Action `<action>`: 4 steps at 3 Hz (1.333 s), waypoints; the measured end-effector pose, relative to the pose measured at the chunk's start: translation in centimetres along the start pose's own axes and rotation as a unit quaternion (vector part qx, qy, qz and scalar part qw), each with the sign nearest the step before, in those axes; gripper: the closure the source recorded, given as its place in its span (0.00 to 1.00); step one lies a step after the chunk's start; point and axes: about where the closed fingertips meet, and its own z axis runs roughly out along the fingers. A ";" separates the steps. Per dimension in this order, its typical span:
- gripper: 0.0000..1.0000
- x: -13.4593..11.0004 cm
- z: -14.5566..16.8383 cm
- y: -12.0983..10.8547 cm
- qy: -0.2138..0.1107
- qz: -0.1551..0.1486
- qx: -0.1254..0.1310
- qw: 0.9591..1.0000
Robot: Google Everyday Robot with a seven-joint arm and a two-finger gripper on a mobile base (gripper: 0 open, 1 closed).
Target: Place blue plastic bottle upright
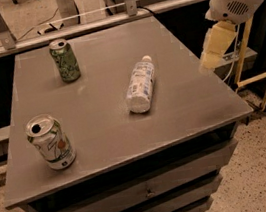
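My gripper grips the whitish plastic bottle's neck (145, 65) by the white cap next once it gets there, because the bottle must stand upright.
The whitish plastic bottle (140, 86) lies on its side near the middle of the grey table top (107, 132), its white cap pointing to the far right. My gripper (214, 48) hangs from the white arm at the upper right, above the table's right edge. It is to the right of the bottle and well apart from it, holding nothing that I can see.
A green soda can (65, 60) stands upright at the far left of the table. A white-and-green soda can (51, 142) stands at the near left. Drawers sit under the table top. A yellow frame (265, 76) stands to the right of the table.
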 end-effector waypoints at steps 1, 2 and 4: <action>0.00 -1.8 1.9 -0.6 -0.017 0.040 -0.004 0.999; 0.00 -7.1 5.5 -0.2 -0.022 0.103 -0.023 0.994; 0.00 -11.3 11.6 0.6 0.096 0.222 -0.055 0.969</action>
